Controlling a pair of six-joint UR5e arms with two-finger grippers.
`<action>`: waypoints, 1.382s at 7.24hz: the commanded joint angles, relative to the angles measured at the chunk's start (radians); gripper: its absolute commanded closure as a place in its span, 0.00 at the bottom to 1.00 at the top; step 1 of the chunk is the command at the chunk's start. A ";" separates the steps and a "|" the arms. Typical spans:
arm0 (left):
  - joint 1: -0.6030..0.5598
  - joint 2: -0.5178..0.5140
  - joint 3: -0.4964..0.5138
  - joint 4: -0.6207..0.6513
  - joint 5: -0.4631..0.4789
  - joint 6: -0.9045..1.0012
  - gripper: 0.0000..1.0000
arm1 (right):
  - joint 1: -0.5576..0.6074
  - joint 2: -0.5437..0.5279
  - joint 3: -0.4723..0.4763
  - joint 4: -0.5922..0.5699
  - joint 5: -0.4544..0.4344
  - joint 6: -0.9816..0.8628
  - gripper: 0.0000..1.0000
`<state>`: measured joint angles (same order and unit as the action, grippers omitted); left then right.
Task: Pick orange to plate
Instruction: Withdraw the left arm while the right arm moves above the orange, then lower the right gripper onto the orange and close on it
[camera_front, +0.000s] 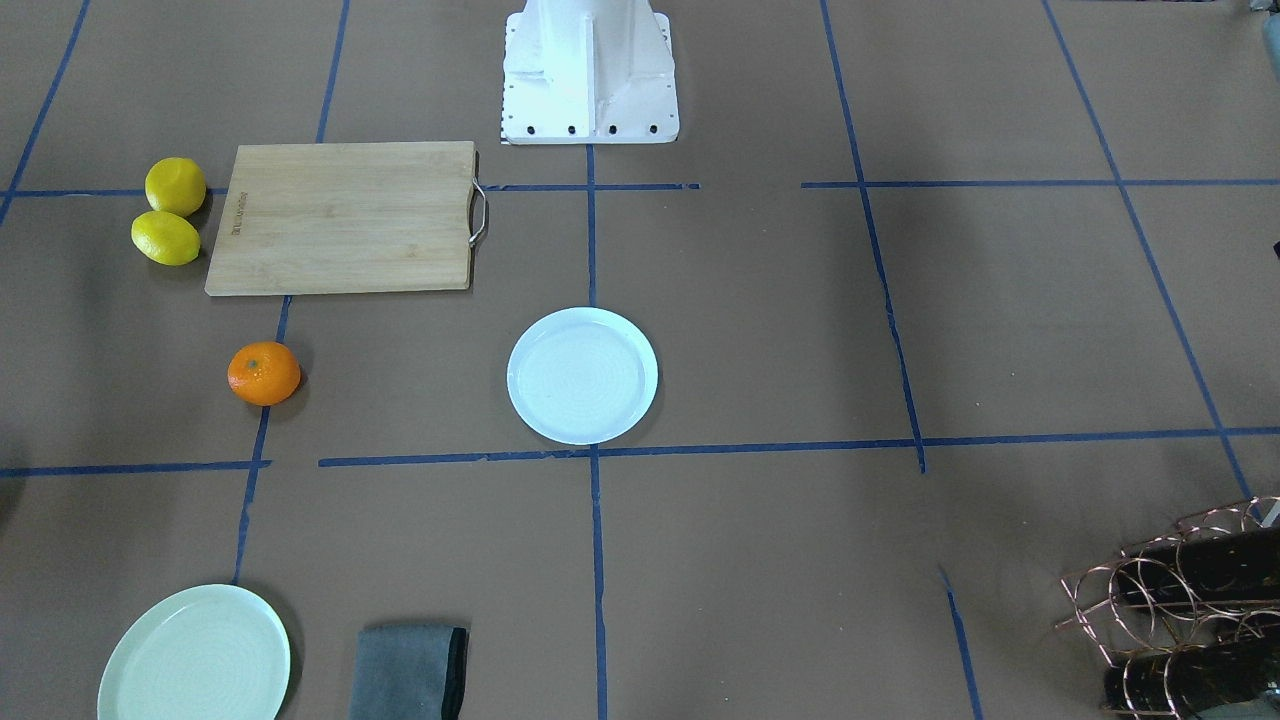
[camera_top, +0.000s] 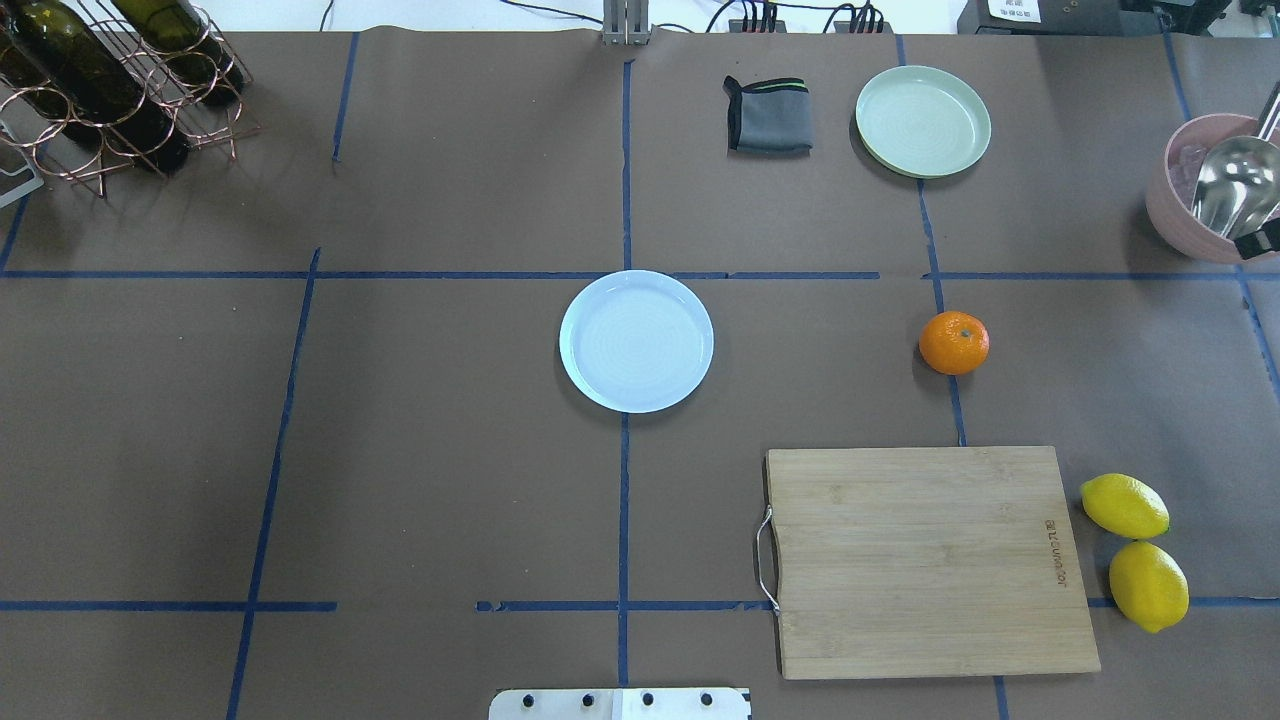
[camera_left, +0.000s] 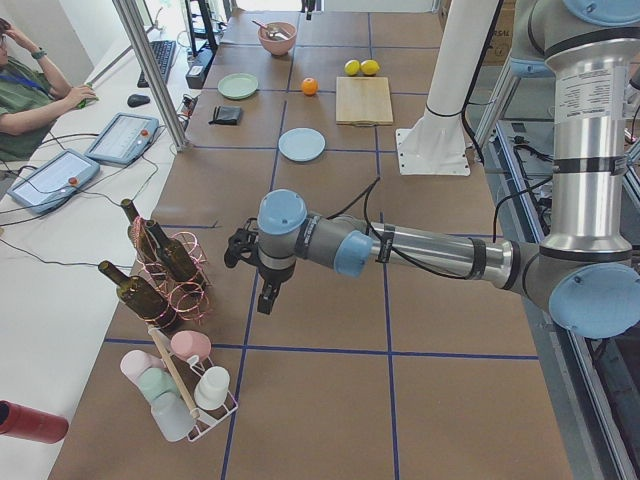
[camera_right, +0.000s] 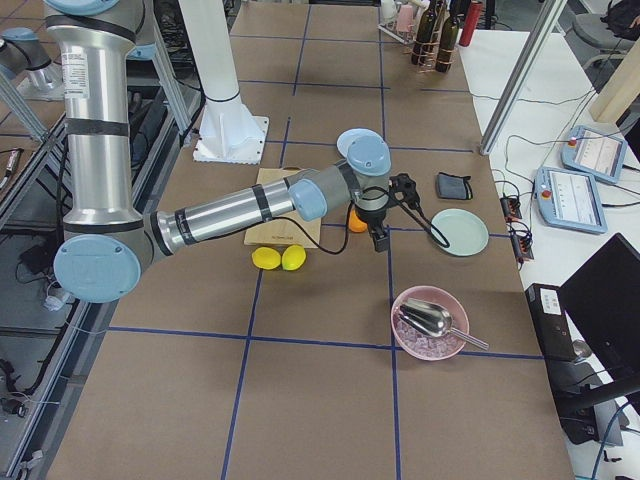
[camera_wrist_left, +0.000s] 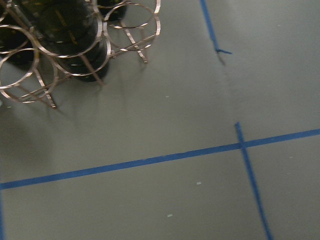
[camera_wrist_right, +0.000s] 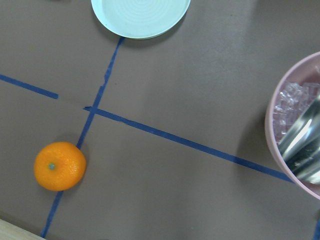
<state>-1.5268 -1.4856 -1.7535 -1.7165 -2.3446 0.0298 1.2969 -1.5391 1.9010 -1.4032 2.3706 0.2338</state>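
Note:
Next, my right gripper should go to the orange on the blue tape line and close around the orange's middle (camera_front: 264, 373) (camera_wrist_right: 60, 166), because it belongs on the plate.
The orange (camera_top: 954, 343) lies on a blue tape line on the robot's right half of the table, apart from the round white plate (camera_top: 636, 341), which lies bare at the table's middle. In the front view the orange (camera_front: 264, 373) is left of the plate (camera_front: 582, 375). The right wrist view looks down on the orange (camera_wrist_right: 59, 166) at lower left. My right gripper (camera_right: 380, 240) hangs above the table just beside the orange (camera_right: 355, 222); it is open. My left gripper (camera_left: 270, 292) hovers far away near the wine rack; it is wide open.
A wooden cutting board (camera_top: 925, 560) with two lemons (camera_top: 1124, 506) beside it lies near the robot's base. A mint-green plate (camera_top: 923, 121), a grey cloth (camera_top: 768, 115) and a pink bowl with a metal scoop (camera_top: 1210, 190) sit beyond the orange. The copper wine rack (camera_top: 100, 90) fills the far left corner.

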 joint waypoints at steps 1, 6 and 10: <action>-0.056 0.019 0.020 0.176 0.001 0.185 0.00 | -0.096 0.080 0.003 0.009 -0.002 0.090 0.00; -0.058 0.022 0.005 0.224 0.002 0.179 0.00 | -0.431 0.091 -0.017 0.148 -0.354 0.429 0.00; -0.058 0.022 0.005 0.222 0.002 0.179 0.00 | -0.516 0.155 -0.118 0.171 -0.485 0.469 0.00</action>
<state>-1.5846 -1.4635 -1.7494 -1.4940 -2.3424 0.2086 0.7954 -1.4211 1.8352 -1.2340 1.9186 0.6987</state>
